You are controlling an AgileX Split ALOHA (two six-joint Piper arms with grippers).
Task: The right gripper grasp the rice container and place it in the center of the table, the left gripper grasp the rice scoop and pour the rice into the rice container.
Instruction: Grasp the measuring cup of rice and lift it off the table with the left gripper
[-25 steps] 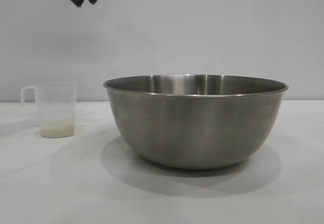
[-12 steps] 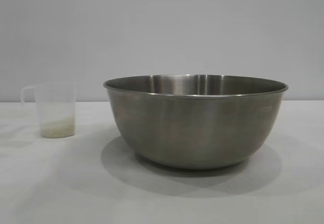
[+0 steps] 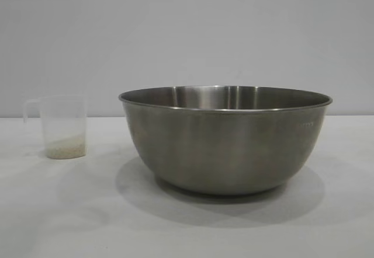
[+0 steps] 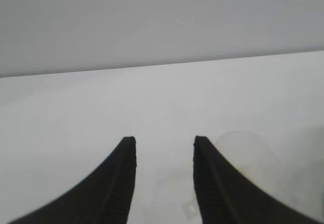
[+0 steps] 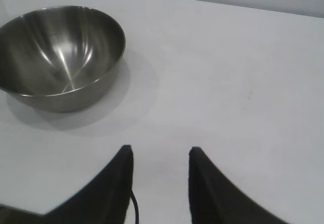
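Note:
The robot's left gripper needs to next move to the rice scoop's handle (image 3: pixel 26 110) (image 4: pixel 191 210), on the side away from the steel bowl, and close there.
The rice container (image 3: pixel 225 138), a large steel bowl, stands in the middle of the white table (image 3: pixel 58 211); it also shows in the right wrist view (image 5: pixel 61 57), empty inside. The rice scoop (image 3: pixel 61 126), a translucent cup with rice (image 3: pixel 65 149) at its bottom, stands upright at the left. Neither gripper shows in the exterior view. My left gripper (image 4: pixel 164 142) is open and empty above the table; the scoop (image 4: pixel 248 158) shows faintly beside one finger. My right gripper (image 5: pixel 159 150) is open and empty, well away from the bowl.
A plain grey wall (image 3: pixel 187 30) stands behind the table. The table's far edge (image 4: pixel 162 67) shows in the left wrist view.
The left gripper, seen at the top left a second ago, has moved left out of the exterior view. The bowl and the scoop have not moved.

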